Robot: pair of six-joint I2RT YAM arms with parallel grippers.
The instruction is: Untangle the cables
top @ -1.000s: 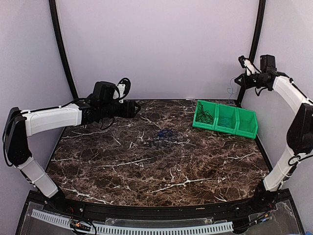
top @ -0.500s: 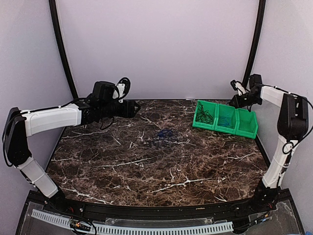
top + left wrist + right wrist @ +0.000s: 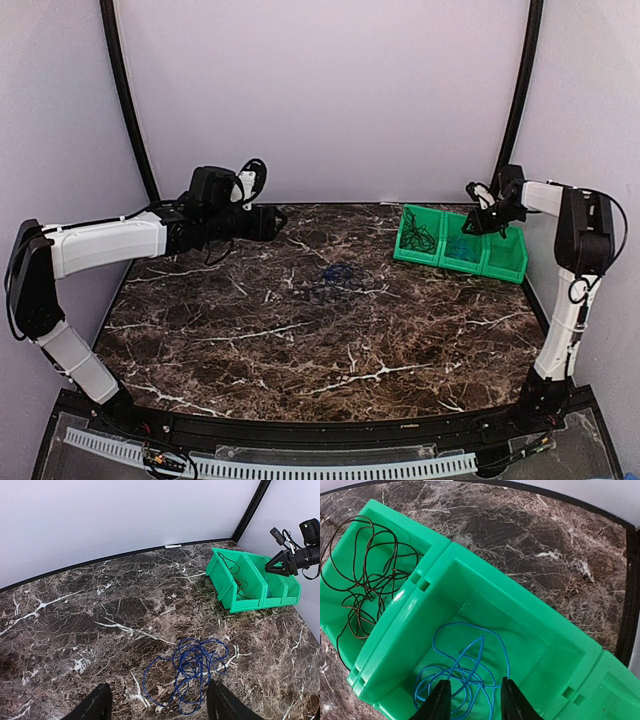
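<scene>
Next, I close my left gripper on the outer loop (image 3: pixel 305 290) (image 3: pixel 144 681) of the dark blue cables, which sticks out from the clump toward that gripper.
A clump of dark blue cables (image 3: pixel 196 666) lies loose on the marble table, also small in the top view (image 3: pixel 338 274). My left gripper (image 3: pixel 159 709) is open and empty, hovering above and short of the clump; in the top view it sits at the back left (image 3: pixel 274 222). My right gripper (image 3: pixel 474 704) is open just above the middle compartment of the green bins (image 3: pixel 470 555), over a light blue cable (image 3: pixel 462 672) lying inside. A thin black cable (image 3: pixel 362 582) lies in the left compartment. The top view shows the right gripper (image 3: pixel 480 216) over the bins (image 3: pixel 455 266).
The right compartment of the green bins (image 3: pixel 294 591) shows nothing inside. Black frame posts (image 3: pixel 122 95) stand at the back corners, with white walls close behind. The right gripper (image 3: pixel 280 564) also shows in the left wrist view.
My right arm has swung down from high at the back right post to just above the middle bin compartment. The left arm and the blue clump have not moved.
</scene>
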